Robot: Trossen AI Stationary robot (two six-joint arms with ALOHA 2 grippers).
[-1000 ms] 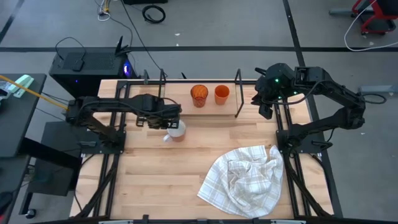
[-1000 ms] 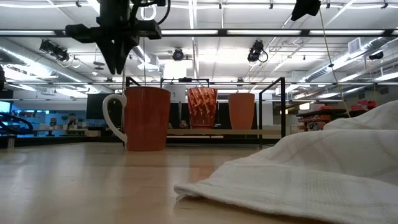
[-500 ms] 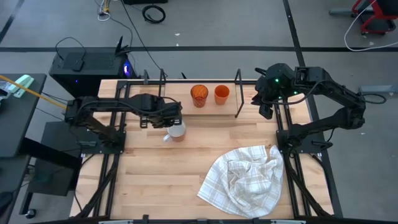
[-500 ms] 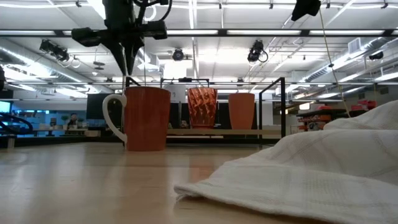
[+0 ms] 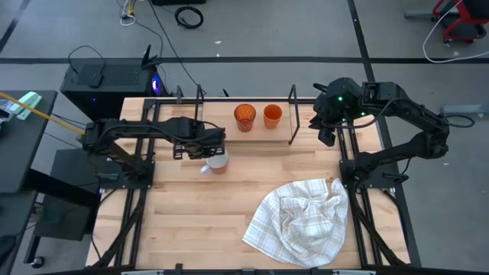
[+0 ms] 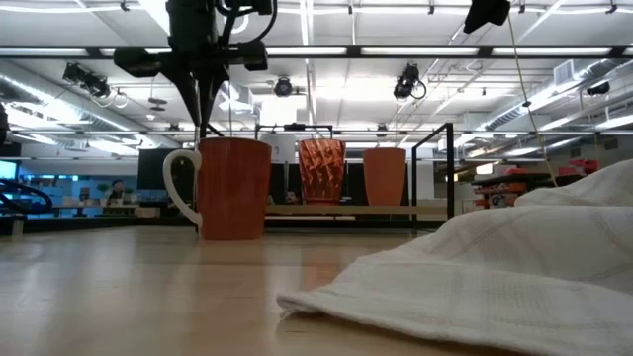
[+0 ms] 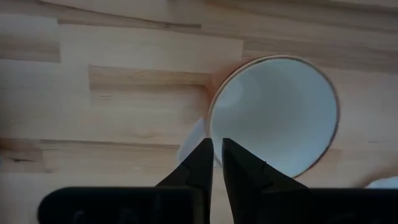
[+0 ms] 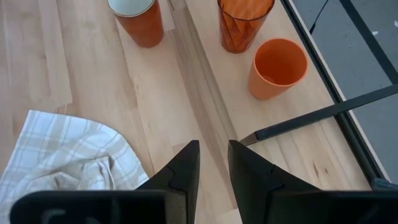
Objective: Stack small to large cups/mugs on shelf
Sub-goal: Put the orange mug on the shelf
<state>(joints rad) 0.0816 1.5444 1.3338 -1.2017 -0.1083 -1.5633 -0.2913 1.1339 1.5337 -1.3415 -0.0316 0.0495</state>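
Next, I move across the mug and grip the mug's rim (image 6: pixel 261 142) opposite the handle, because the mug's handle sits just below my left gripper's inner finger.
The mug (image 5: pixel 217 160), orange outside and white inside with a white handle, stands upright on its base on the tabletop in front of the shelf (image 5: pixel 221 114). The dark-orange tumbler (image 5: pixel 244 117) and the smaller orange cup (image 5: pixel 273 115) stand side by side on the shelf board (image 6: pixel 336 209). My left gripper (image 6: pixel 206 124) points down just above the mug's rim on the handle side. Its fingers are a narrow gap apart, one over the inside and one over the outside (image 7: pixel 217 149). My right gripper (image 5: pixel 325 136) waits, narrowly open and empty, above the shelf's right end.
A white checked cloth (image 5: pixel 302 221) lies crumpled on the near right of the table. The shelf's black wire uprights (image 5: pixel 291 114) stand at both its ends. Bare tabletop lies to the left of and in front of the mug.
My left gripper has gone a little toward the table's right and down toward the mug's rim. The mug, tumbler and cup have stayed where they were.
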